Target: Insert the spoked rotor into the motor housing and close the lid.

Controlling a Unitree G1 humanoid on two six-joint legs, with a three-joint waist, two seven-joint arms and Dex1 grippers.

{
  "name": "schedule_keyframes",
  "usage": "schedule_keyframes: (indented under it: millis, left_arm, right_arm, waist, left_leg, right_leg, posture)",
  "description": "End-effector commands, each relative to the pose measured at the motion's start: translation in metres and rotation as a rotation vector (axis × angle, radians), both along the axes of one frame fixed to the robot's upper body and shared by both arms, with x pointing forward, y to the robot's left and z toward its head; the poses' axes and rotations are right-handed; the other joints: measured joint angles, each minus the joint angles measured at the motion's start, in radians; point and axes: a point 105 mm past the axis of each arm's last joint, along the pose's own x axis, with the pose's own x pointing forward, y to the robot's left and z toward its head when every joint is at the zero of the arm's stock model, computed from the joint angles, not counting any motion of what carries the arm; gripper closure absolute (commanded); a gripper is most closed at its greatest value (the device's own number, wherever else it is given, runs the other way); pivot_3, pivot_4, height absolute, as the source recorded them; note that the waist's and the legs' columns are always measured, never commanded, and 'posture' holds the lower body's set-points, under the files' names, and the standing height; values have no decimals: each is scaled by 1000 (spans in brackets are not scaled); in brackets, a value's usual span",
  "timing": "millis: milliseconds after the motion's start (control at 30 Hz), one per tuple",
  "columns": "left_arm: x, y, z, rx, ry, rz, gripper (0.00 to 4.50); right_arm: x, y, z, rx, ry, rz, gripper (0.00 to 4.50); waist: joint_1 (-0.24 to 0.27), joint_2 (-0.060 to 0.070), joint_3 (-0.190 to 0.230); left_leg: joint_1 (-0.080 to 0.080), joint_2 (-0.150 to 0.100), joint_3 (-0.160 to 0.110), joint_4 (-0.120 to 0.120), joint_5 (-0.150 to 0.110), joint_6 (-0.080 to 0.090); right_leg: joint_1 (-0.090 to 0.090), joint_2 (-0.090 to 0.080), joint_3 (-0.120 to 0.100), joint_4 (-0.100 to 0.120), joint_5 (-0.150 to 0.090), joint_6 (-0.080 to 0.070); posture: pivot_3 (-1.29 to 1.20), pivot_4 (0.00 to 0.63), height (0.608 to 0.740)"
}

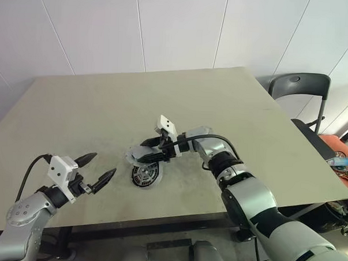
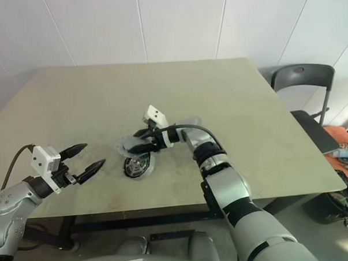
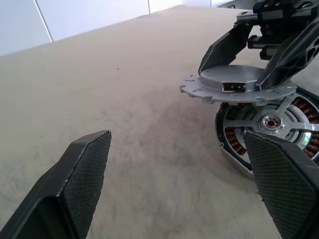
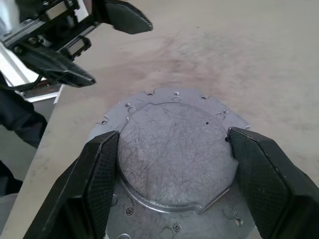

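The lid slants over the far edge of the motor housing, so the robot's right gripper will lay it over the housing, open, and take its raised centre (image 4: pixel 177 152) from another angle.
My right gripper (image 1: pixel 150 151) is shut on the lid (image 4: pixel 174 144), a grey disc with a notched rim. Its two fingers clamp the lid's raised round centre. The lid (image 3: pixel 234 82) hangs tilted just above the far edge of the motor housing (image 1: pixel 144 175), which lies on the table. Copper windings show in the housing, and the spoked rotor (image 3: pixel 270 122) sits in it with its silver spokes and hub facing up. My left gripper (image 1: pixel 97 170) hovers open near the table's front edge, to the left of the housing, with nothing between its fingers.
The beige table (image 1: pixel 106 104) has bare room all around the housing. A dark folding chair (image 1: pixel 300 84) stands past its right edge, with an orange surface carrying small items (image 1: pixel 340 158) beyond that. White wall panels close off the back.
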Motion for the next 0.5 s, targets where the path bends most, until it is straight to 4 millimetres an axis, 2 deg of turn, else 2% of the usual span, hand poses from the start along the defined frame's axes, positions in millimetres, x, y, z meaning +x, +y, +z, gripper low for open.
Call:
schedule_keyframes:
  millis: [33,100,300,500]
  left_arm:
    - [3,1,9,8,-50,-4,0]
    - [3,1,9,9,-51,-4,0]
    - [2,2,8,11,-52,-6,0]
    - [4,0,7,11,-53,-13,0]
  right_arm:
    - [-4,1,23,148,-44,67,1363]
    - [-5,-3,20,141,-109,88,1363]
    - [-14,-12,20,96,-96,212,1363]
    - [-22,-19,10,-50,-210,361,1363]
  waist:
    - [0,0,0]
    - [0,0,0]
    - [0,0,0]
    - [0,0,0]
  left_leg:
    - [0,0,0,0,0,0]
    - [0,0,0,0,0,0]
    - [0,0,0,0,0,0]
    - [0,0,0,0,0,0]
  right_leg:
    - [0,0,0,0,0,0]
    - [0,0,0,0,0,1]
    - [0,0,0,1,1,1]
    - [0,0,0,1,1,1]
  posture:
    - [0,0,740]
    - [0,0,740]
    - [0,0,740]
    - [0,0,740]
